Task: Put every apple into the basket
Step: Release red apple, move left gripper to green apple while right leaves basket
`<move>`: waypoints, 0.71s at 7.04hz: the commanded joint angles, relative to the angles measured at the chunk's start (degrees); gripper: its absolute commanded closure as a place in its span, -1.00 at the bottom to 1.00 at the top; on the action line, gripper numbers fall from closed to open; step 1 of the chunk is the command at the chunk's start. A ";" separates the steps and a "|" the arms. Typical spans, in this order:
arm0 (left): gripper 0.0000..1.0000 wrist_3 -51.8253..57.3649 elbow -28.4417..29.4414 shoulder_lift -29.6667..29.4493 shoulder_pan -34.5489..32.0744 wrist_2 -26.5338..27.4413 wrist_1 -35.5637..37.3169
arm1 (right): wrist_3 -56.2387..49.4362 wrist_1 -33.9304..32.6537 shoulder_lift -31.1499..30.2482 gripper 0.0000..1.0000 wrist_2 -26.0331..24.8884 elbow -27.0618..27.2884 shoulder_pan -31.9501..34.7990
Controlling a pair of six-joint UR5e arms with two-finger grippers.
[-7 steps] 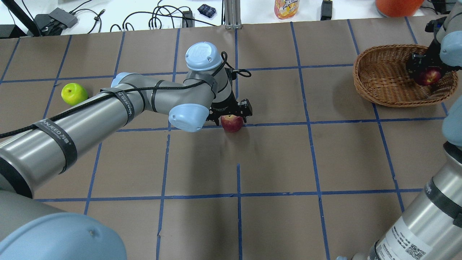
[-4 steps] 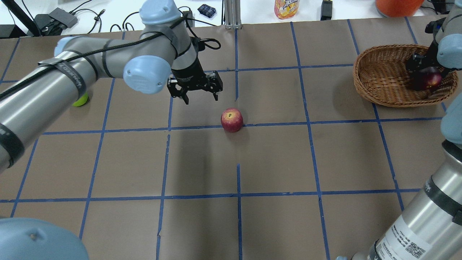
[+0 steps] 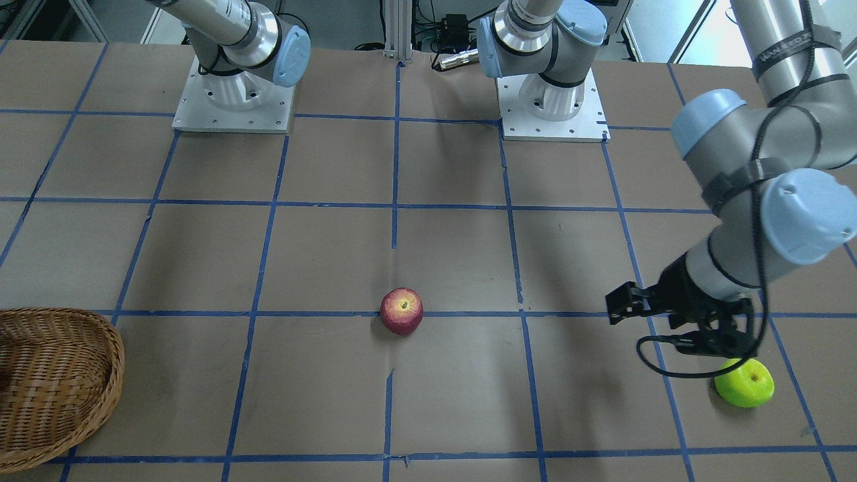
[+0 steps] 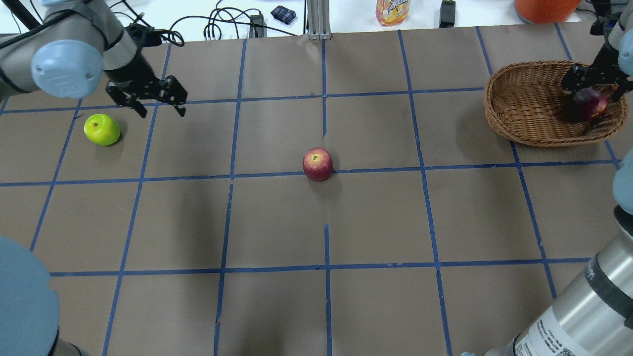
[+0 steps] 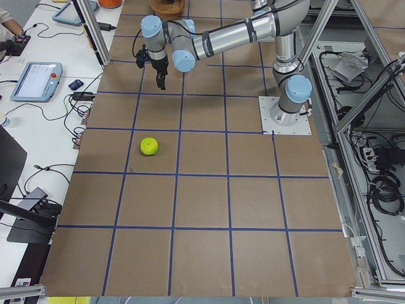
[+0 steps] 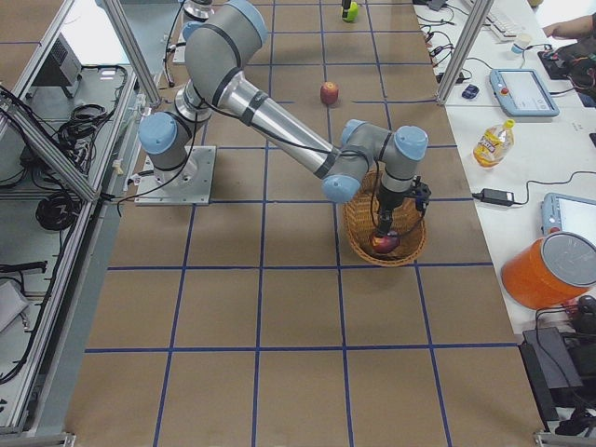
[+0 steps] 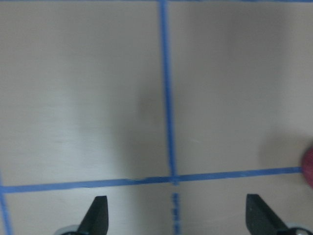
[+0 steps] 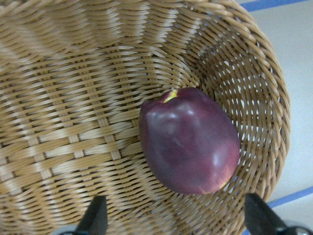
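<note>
The lime green apple [image 3: 744, 383] still has to go into the wicker basket, so next my left gripper closes around its sides.
The red apple [image 4: 317, 164] sits at the table's middle on a blue tape line; it also shows in the front view [image 3: 402, 310]. The lime green apple [image 4: 102, 129] lies at the far left [image 3: 744, 382]. My left gripper [image 4: 163, 111] is open and empty, hanging above the table just right of the green apple; in its wrist view [image 7: 178, 215] the red apple [image 7: 308, 169] is cut by the right edge. The dark maroon apple [image 8: 188, 142] lies in the wicker basket [image 4: 524, 106]. My right gripper [image 4: 593, 91] is open just above it.
A yellow drink bottle [image 4: 393, 11], an orange container [image 4: 544, 7] and cables lie beyond the table's far edge. Both arm bases [image 3: 234, 100] stand at the robot's side. The basket is at the far right corner.
My left gripper rose off the red apple, which stayed put, and swung left to beside the green apple. My right gripper let go of the maroon apple, which now lies in the basket.
</note>
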 commanded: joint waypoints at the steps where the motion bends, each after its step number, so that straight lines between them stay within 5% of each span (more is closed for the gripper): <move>1: -1.00 18.72 -0.19 -3.09 9.89 1.57 6.55 | 1.72 10.33 -7.23 -1.00 6.88 0.15 6.08; 3: -1.00 20.90 0.16 -8.70 10.45 8.90 19.54 | 15.89 13.80 -8.67 -1.00 7.08 0.68 20.55; 5: -1.00 20.90 0.68 -12.67 11.15 8.87 20.65 | 23.85 13.11 -6.83 -1.00 14.75 0.86 31.05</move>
